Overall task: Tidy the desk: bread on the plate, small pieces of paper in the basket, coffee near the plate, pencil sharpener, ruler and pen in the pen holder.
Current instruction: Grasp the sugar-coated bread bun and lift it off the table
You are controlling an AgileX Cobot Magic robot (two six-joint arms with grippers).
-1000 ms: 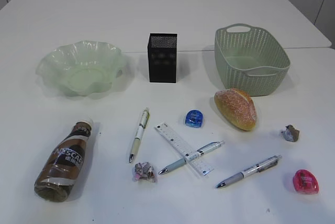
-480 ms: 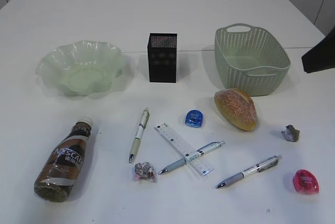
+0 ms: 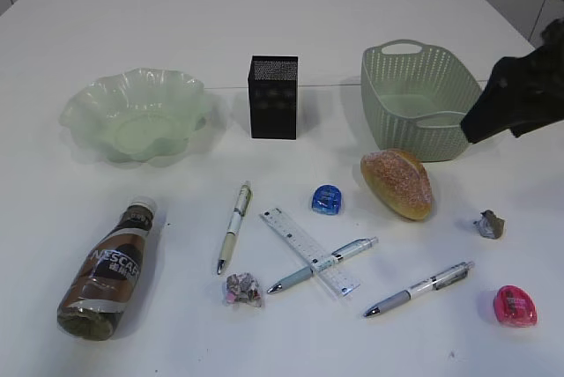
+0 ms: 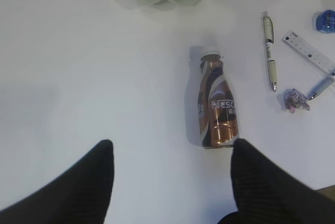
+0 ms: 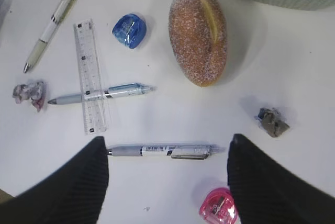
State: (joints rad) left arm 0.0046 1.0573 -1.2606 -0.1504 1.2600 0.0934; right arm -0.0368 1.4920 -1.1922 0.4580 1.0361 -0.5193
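Note:
Next, I close my right gripper on the near end [image 3: 410, 202] [image 5: 204, 67] of the bread, which is the end that lies farther away from the basket.
The bread [image 3: 397, 183] lies in front of the basket [image 3: 421, 99]. The coffee [image 3: 110, 269] lies on its side at front left, below the plate [image 3: 132, 113]. The pen holder [image 3: 274, 98] stands mid-table. A ruler [image 3: 308, 250], three pens [image 3: 234, 225] and a blue pencil sharpener [image 3: 327, 199] lie in the middle, with paper pieces [image 3: 243, 290] and a pink sharpener [image 3: 515, 305] nearby. My left gripper [image 4: 171, 153] hangs open and empty above the desk, the coffee [image 4: 214, 106] just ahead of its right finger. My right gripper [image 5: 167, 143] is open and empty, high over a grey pen [image 5: 157, 150].
My right arm [image 3: 520, 95] reaches in from the right edge beside the basket. A second paper piece [image 5: 272, 121] lies right of the bread [image 5: 199, 35]. One pen [image 5: 99, 94] crosses the ruler [image 5: 90, 75]. A seam [image 3: 326, 86] runs across the white desk.
The right arm has come into the exterior view from the right edge and moved further in, up beside the basket. Nothing on the desk has moved.

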